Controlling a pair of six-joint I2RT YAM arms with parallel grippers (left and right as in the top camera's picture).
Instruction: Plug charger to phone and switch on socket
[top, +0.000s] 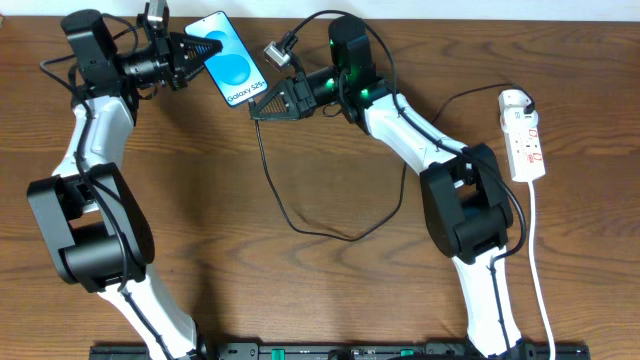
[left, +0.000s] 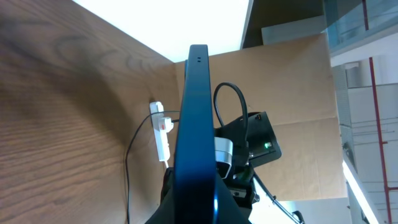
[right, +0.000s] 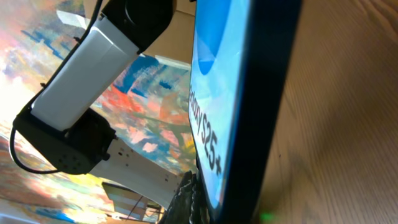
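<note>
Next, my right gripper lets go of the charger's tip on the bare wooden table (top: 314, 157), to the left of the white power strip.
The phone (top: 228, 58), with its blue screen and "Galaxy S25" text, is held tilted above the table at the back. My left gripper (top: 192, 50) is shut on its upper end. In the left wrist view the phone (left: 196, 124) stands edge-on between the jaws. My right gripper (top: 262, 106) is at the phone's lower edge, shut on the tip end of the charger, whose black cable (top: 320, 235) loops across the table. The plug tip is hidden. In the right wrist view the phone (right: 217, 93) fills only a strip down the middle of the frame. The white socket (top: 525, 135) lies far right, also showing in the left wrist view (left: 163, 134).
The socket's white cord (top: 540, 270) runs down the right side toward the front edge. A white adapter (top: 515, 100) sits on the socket's far end. Both arms reach over the back of the wooden table (top: 300, 300).
</note>
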